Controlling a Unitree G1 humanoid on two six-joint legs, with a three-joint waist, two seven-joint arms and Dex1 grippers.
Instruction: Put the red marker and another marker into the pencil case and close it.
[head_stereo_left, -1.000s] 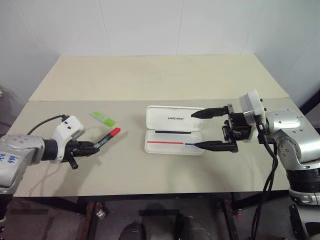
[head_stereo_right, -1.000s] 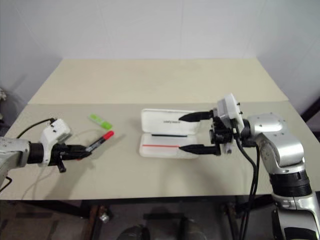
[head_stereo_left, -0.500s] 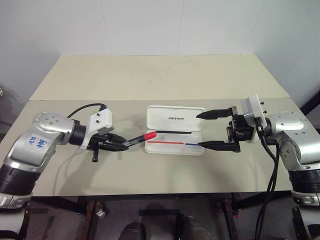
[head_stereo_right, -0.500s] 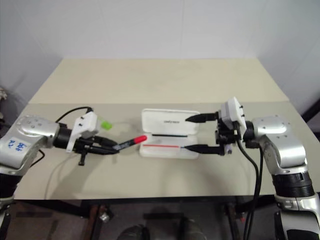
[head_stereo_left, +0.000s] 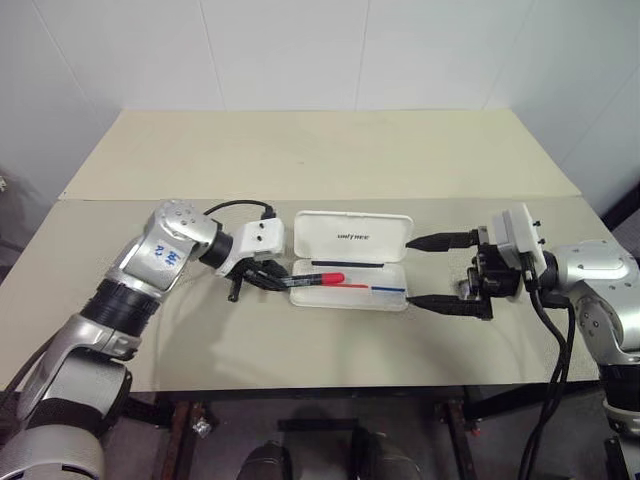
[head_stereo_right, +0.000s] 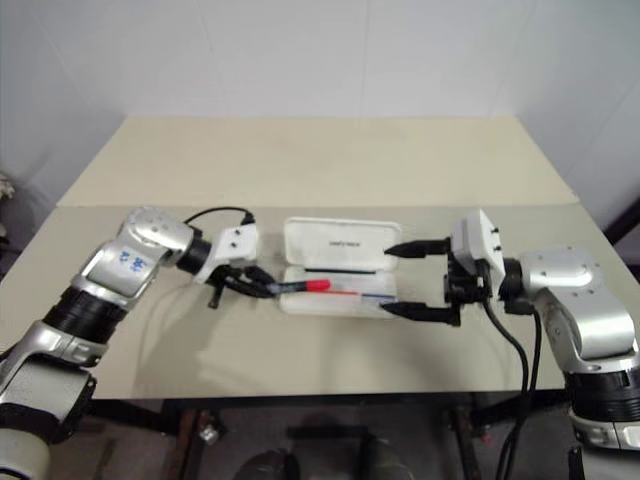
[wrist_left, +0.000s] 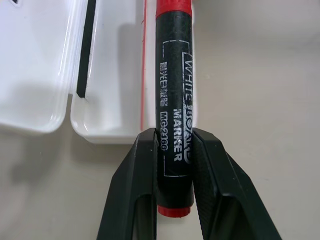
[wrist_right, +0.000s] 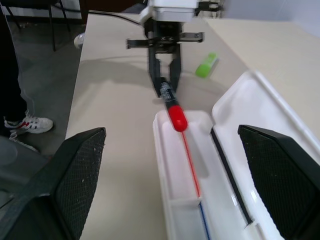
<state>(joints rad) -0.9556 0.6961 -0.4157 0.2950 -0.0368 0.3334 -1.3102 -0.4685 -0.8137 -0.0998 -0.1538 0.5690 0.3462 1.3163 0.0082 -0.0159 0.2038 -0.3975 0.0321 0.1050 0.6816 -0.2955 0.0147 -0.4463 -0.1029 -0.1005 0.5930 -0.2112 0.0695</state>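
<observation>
I should use my left gripper to set the red marker down in the pencil case's tray (head_stereo_left: 342, 276) between the black hinge piece and the red stripe.
The pencil case (head_stereo_left: 350, 236) lies open mid-table, white lid flat behind the tray (head_stereo_left: 385, 298) with its red and blue stripes. My left gripper (head_stereo_left: 277, 284) is shut on the red marker (head_stereo_left: 318, 279) by its black barrel (wrist_left: 174, 100). The marker lies almost level, its red cap (wrist_right: 176, 117) over the tray's left end. My right gripper (head_stereo_left: 412, 270) is open just right of the case, pointing at it, with nothing between its fingers. The other marker, a short green highlighter (wrist_right: 206, 65), lies on the table beyond the left gripper, away from the case.
The case sits on a beige table (head_stereo_left: 300, 350) with a seam to a second table (head_stereo_left: 320, 150) behind. A black cable (head_stereo_left: 235, 206) loops off my left wrist. A person's leg and shoe (wrist_right: 25, 122) stand on the floor in front of the table.
My left arm has swung right with the red marker, from the table's left side to the case's left end. The right gripper has drawn back off the case, still open.
</observation>
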